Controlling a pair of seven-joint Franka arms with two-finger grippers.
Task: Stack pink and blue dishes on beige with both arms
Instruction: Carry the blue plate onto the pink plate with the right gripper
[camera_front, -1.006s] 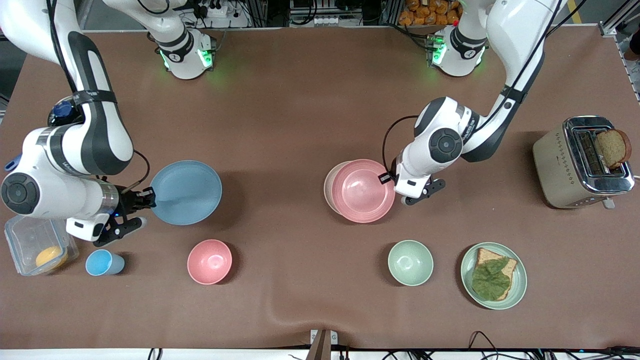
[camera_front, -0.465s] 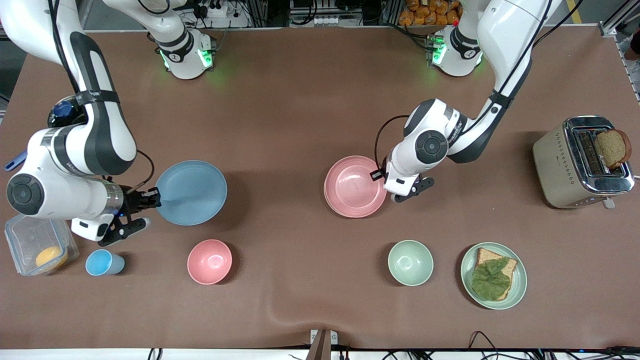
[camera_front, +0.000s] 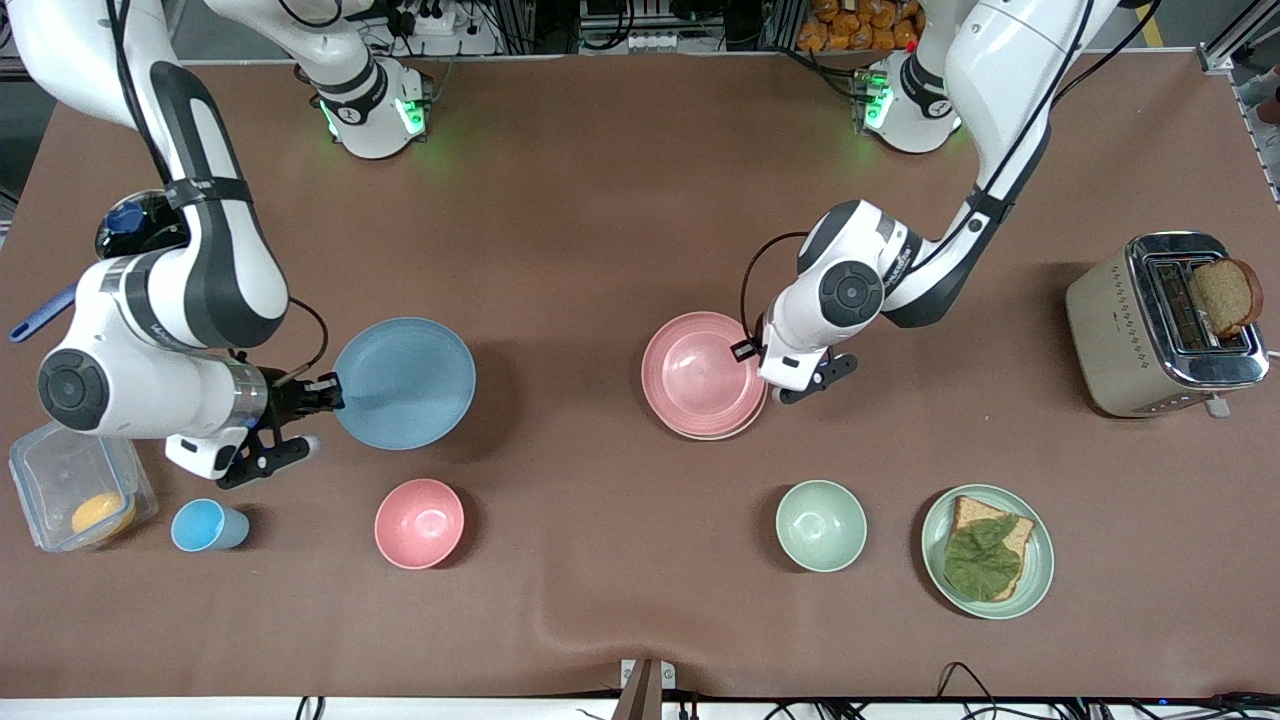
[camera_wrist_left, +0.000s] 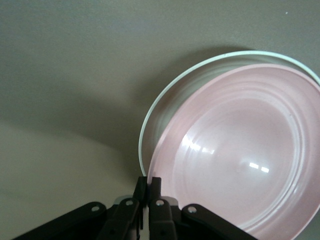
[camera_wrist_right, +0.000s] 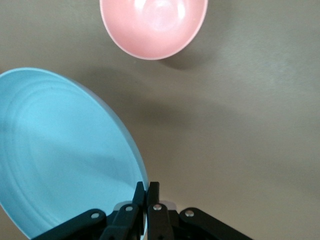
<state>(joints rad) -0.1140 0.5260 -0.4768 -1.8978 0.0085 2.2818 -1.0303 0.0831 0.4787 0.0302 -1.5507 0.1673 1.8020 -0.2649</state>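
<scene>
My right gripper needs to set the blue plate down on top of the pink plate (camera_front: 686, 384).
My left gripper (camera_front: 752, 351) (camera_wrist_left: 148, 183) is shut on the rim of the pink plate (camera_front: 703, 372) (camera_wrist_left: 240, 150). That plate lies almost squarely over the beige plate (camera_front: 722, 434) (camera_wrist_left: 161, 102), of which only a thin pale rim shows. I cannot tell whether the two plates touch. Toward the right arm's end of the table, my right gripper (camera_front: 334, 391) (camera_wrist_right: 148, 188) is shut on the rim of the blue plate (camera_front: 404, 383) (camera_wrist_right: 60, 150) and holds it a little above the brown table.
Nearer the front camera stand a blue cup (camera_front: 205, 525), a pink bowl (camera_front: 419, 523) (camera_wrist_right: 154, 25), a pale green bowl (camera_front: 821, 525) and a green plate with bread and lettuce (camera_front: 988, 551). A clear container (camera_front: 75, 490) sits by the right arm. A toaster (camera_front: 1165, 325) stands at the left arm's end.
The left arm has slid the pink plate across the beige one until only a sliver of beige shows. The right arm has carried the blue plate toward the table's middle.
</scene>
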